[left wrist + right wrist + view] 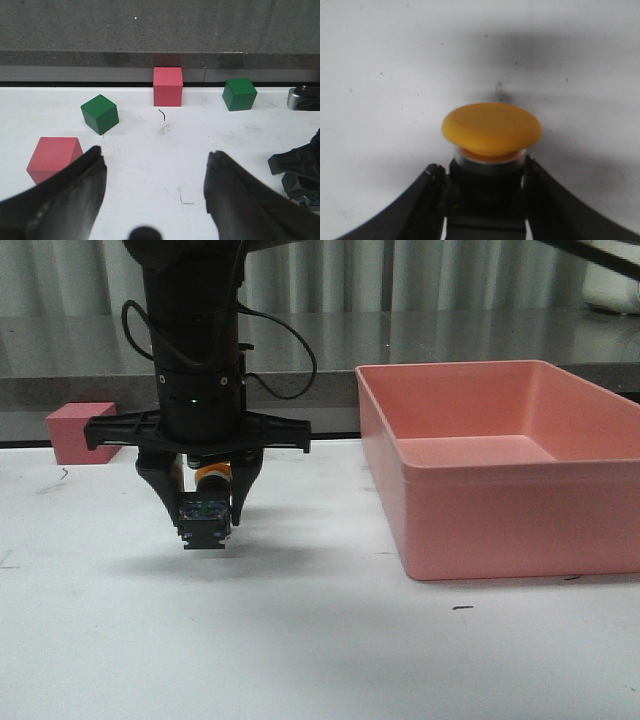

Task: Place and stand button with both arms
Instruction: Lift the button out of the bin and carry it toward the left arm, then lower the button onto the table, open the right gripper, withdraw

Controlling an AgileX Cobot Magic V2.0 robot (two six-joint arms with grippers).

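Note:
My right gripper needs to release the button on the bare white table (179, 542) (433, 172) between the pink cube and the pink tray.
The button (207, 512) hangs a little above the white table, left of centre, gripped by its black body. Its bluish-clear block faces the front camera and its cap points away. In the right wrist view the yellow cap (491, 127) and white collar stick out beyond the fingertips. My right gripper (206, 525) is shut on it, and it also shows in the right wrist view (487, 172). My left gripper (155, 165) is open and empty over bare table. Part of the right gripper (300, 167) shows at the edge of the left wrist view. The left gripper is out of the front view.
A big pink tray (480, 530) stands on the right. A pink cube (82, 432) sits at the far left back edge. The left wrist view shows two pink cubes (167, 86) (54, 157) and two green cubes (100, 113) (239, 93) before a grey ledge.

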